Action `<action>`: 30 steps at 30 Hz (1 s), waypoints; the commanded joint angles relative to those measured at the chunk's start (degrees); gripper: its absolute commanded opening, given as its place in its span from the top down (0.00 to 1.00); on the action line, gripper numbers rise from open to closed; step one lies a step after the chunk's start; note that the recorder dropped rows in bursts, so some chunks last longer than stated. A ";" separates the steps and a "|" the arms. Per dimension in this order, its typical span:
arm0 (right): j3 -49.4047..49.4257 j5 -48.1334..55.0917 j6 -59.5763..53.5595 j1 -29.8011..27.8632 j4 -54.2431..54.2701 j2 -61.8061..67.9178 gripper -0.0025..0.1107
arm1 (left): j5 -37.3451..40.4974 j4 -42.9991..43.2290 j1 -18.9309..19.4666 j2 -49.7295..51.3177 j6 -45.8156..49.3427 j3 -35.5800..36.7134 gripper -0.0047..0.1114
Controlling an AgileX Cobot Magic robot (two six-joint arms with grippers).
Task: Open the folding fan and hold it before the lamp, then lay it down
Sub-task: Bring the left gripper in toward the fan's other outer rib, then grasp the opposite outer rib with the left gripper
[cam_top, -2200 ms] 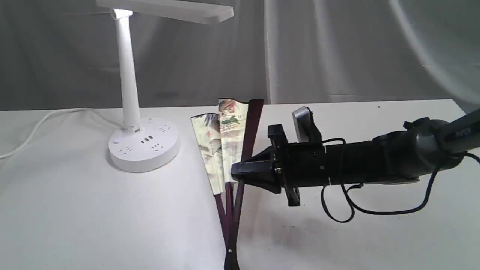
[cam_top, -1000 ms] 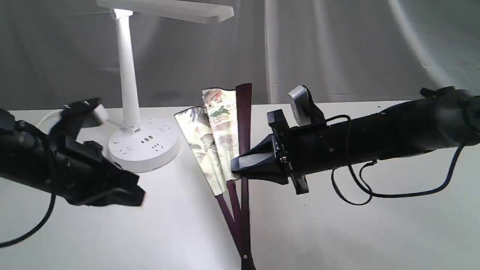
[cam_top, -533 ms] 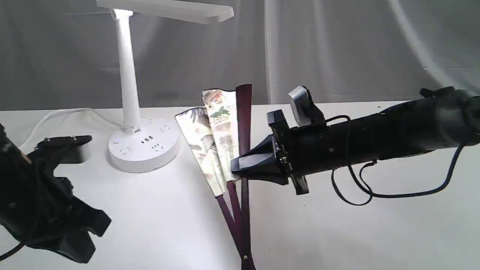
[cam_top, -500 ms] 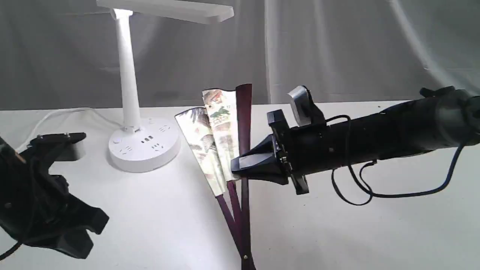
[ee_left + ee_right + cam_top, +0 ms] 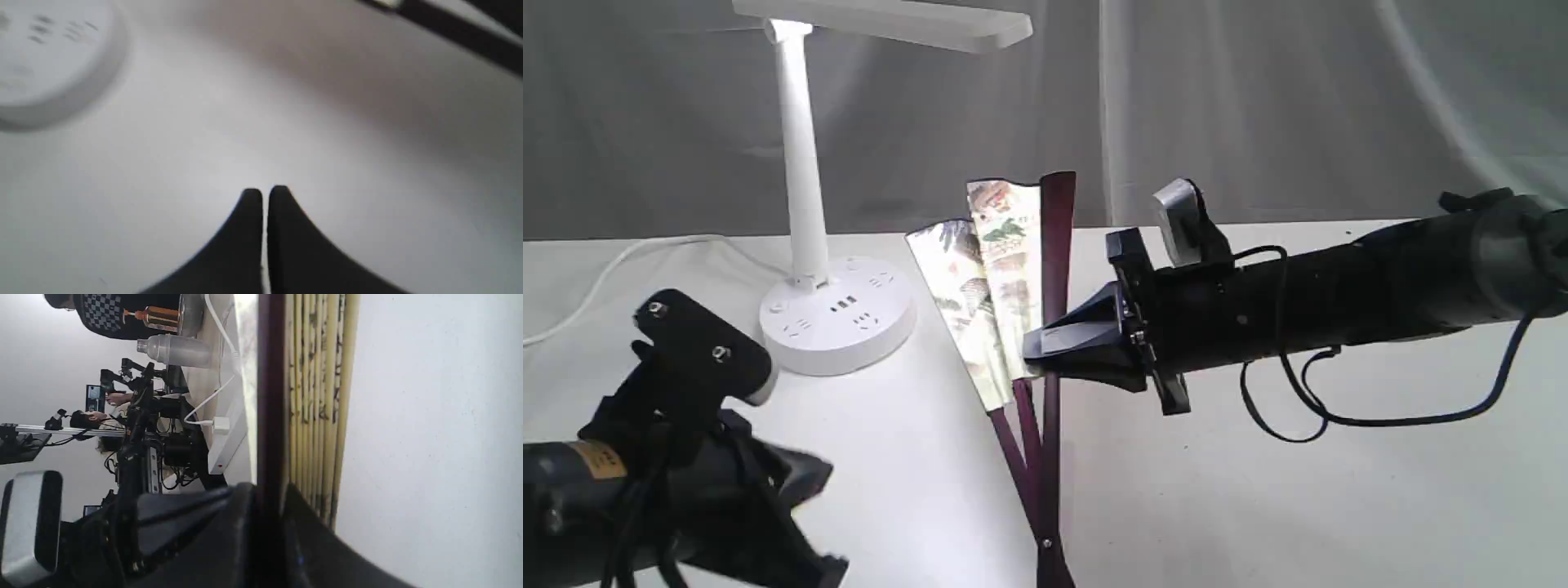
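The folding fan is partly spread and its edge near the lamp is loose, so next my left gripper moves up and pinches that edge (image 5: 940, 298) before the fan spreads wider.
The folding fan (image 5: 1001, 286) stands partly spread above the table, cream painted pleats on the left, a maroon guard (image 5: 1055, 245) upright on the right, its pivot near the bottom edge. My right gripper (image 5: 1045, 357) reaches in from the right and is shut on that guard; the right wrist view shows the guard (image 5: 268, 396) pinched between the fingers with the pleats (image 5: 318, 408) beside it. The white lamp (image 5: 805, 163) stands at the back left, its head lit. My left gripper (image 5: 264, 195) is shut and holds nothing, low at the front left (image 5: 829, 567) above bare table.
The lamp's round base (image 5: 837, 318) with sockets sits left of the fan, and shows blurred in the left wrist view (image 5: 45, 61). A white cable (image 5: 613, 265) trails from it to the left edge. Grey curtain hangs behind the white table (image 5: 1339, 506).
The left arm came in and down at the front left and now sits low, turned toward the fan. The right gripper raised the fan slightly; its spread looks unchanged.
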 commanded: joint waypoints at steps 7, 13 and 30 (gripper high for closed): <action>0.12 0.96 -1.36 0.01 2.62 -0.84 0.98 | -47.42 20.76 3.84 21.66 -68.76 6.13 0.96; 0.12 0.96 -1.36 0.01 2.62 -0.84 0.98 | -62.05 59.60 19.87 35.83 -101.27 3.33 0.96; 0.12 0.96 -1.18 0.01 -0.01 -0.84 0.98 | -62.05 102.12 30.09 43.00 -134.50 -30.05 0.74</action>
